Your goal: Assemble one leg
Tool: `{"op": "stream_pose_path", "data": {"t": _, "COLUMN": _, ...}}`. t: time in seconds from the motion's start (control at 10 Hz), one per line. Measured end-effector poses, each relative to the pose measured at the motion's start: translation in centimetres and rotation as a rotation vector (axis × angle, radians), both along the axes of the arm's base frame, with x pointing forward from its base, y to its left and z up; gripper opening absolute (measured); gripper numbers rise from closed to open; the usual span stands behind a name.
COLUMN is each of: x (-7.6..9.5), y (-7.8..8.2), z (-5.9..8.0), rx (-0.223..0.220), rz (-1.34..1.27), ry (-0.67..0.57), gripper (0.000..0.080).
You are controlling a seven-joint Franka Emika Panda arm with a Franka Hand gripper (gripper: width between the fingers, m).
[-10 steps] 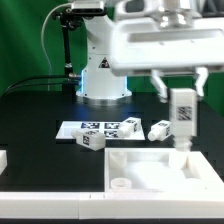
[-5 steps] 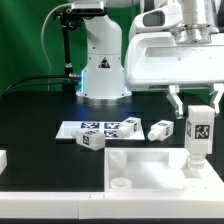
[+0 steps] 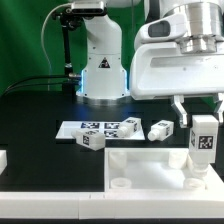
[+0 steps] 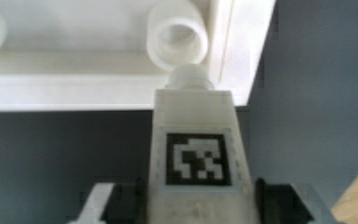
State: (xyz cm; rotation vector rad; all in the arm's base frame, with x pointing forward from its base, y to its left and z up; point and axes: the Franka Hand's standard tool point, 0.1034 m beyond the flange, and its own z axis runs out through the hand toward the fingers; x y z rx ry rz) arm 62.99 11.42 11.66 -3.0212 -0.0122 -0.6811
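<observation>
The robot's gripper will release the white leg, now held above the tray, upright in the tray's round corner hole (image 3: 195, 184) (image 4: 179, 43), just below the tip of the leg.
My gripper (image 3: 203, 118) is shut on a white leg (image 3: 203, 140) with a black-and-white tag on its face. It holds the leg upright at the exterior view's right, with the tip just above the right side of the large white square tray (image 3: 150, 168). In the wrist view the leg (image 4: 197, 140) runs out from between my fingers (image 4: 108, 200) toward a round hole (image 4: 179, 40) in the tray's corner (image 4: 87, 85). Three more legs (image 3: 92, 141) (image 3: 160, 130) lie on the black table.
The marker board (image 3: 98, 127) lies partly under two of the loose legs. The robot base (image 3: 103, 75) stands at the back. A small round socket (image 3: 121, 185) shows in the tray's near corner. Another white part (image 3: 3, 160) sits at the exterior view's left edge.
My gripper has carried the leg toward the exterior view's right and lowered it, from beside the tray's back edge to just above the tray's right side.
</observation>
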Motion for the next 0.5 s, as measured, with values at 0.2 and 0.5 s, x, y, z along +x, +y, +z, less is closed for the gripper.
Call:
{"op": "stream_pose_path", "data": {"t": 0.2, "x": -0.3, "y": 0.2, "z": -0.7, "rx": -0.002, "rz": 0.002, "ry": 0.008, "gripper": 0.0287}}
{"op": "stream_pose_path", "data": {"t": 0.5, "x": -0.4, "y": -0.1, "z": -1.6, "rx": -0.010, "rz": 0.001, "ry": 0.008, "gripper": 0.0287}}
